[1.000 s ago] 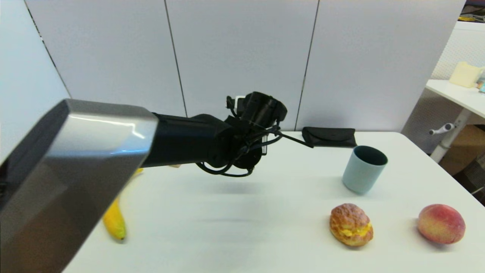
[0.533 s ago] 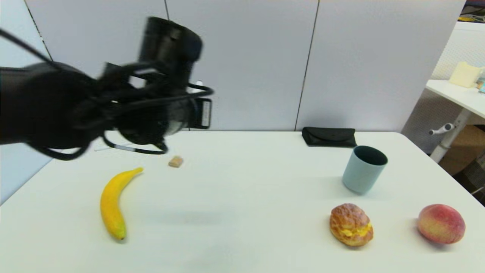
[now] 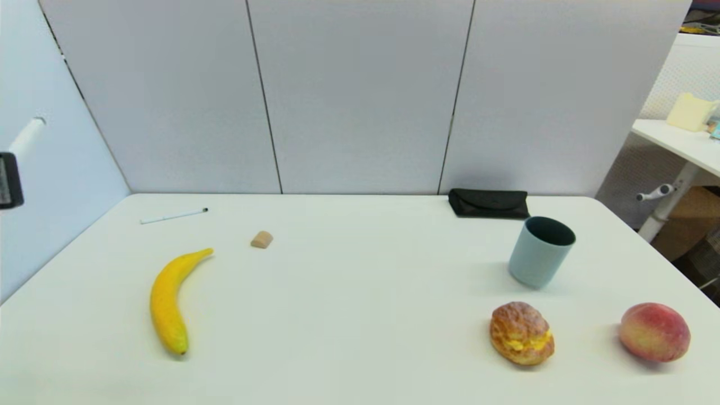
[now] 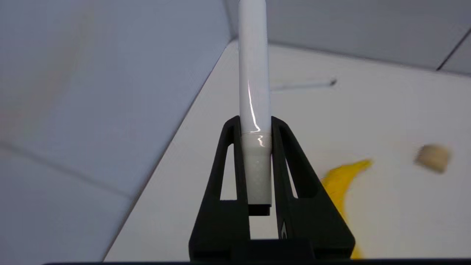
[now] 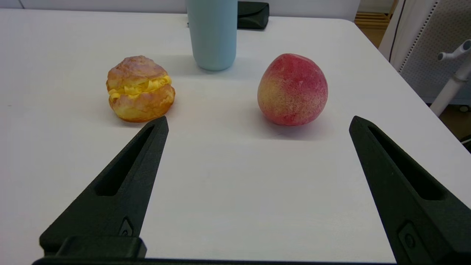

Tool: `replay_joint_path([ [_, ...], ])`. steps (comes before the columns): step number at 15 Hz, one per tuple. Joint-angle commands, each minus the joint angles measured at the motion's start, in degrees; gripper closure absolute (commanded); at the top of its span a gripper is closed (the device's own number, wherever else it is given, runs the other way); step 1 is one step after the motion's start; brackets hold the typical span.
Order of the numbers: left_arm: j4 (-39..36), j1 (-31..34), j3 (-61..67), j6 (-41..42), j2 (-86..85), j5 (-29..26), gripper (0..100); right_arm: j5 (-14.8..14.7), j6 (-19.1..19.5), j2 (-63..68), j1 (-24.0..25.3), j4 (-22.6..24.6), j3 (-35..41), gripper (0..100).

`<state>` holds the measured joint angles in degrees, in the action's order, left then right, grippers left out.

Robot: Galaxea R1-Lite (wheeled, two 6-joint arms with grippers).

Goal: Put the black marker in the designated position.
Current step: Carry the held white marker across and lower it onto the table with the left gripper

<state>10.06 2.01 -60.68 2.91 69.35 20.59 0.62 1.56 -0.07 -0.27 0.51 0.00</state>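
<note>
My left gripper has the black marker. I will use it to set the marker down on the table (image 3: 87, 306) between the banana and the side.
The black marker (image 4: 252, 73), a thick white barrel with a black end, stands upright between the fingers of my left gripper (image 4: 254, 123), which is shut on its lower part. The gripper hangs in the air off the table's far left corner, above the banana's side. In the head view only the marker's white end (image 3: 28, 132) and a black piece of the left gripper (image 3: 8, 180) show at the left edge. My right gripper (image 5: 258, 121) is open and empty, low over the table in front of the peach (image 5: 292, 90).
On the white table (image 3: 360, 292) lie a thin white pen (image 3: 173, 215), a banana (image 3: 169, 298) and a small tan piece (image 3: 261, 239) at the left. A pale blue cup (image 3: 540, 253), cream puff (image 3: 521, 333), peach (image 3: 654, 332) and black pouch (image 3: 488, 203) are at the right.
My left arm has swung from the middle of the head view up and away to the left edge, uncovering the banana, pen and tan piece. The things on the table have not moved.
</note>
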Motion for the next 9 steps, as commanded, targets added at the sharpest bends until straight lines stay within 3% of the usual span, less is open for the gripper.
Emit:
replay_joint_path([
  [1,-9.8,8.4,19.1,-0.1,-6.7,-7.9,100,0.0,0.0,0.1,0.0,0.0,0.0,0],
  [4,-20.9,8.1,30.6,0.1,-5.2,-9.0,100,0.0,0.0,0.1,0.0,0.0,0.0,0],
  [9,-30.4,8.1,40.8,0.3,-1.2,-15.2,100,0.0,0.0,0.1,0.0,0.0,0.0,0],
])
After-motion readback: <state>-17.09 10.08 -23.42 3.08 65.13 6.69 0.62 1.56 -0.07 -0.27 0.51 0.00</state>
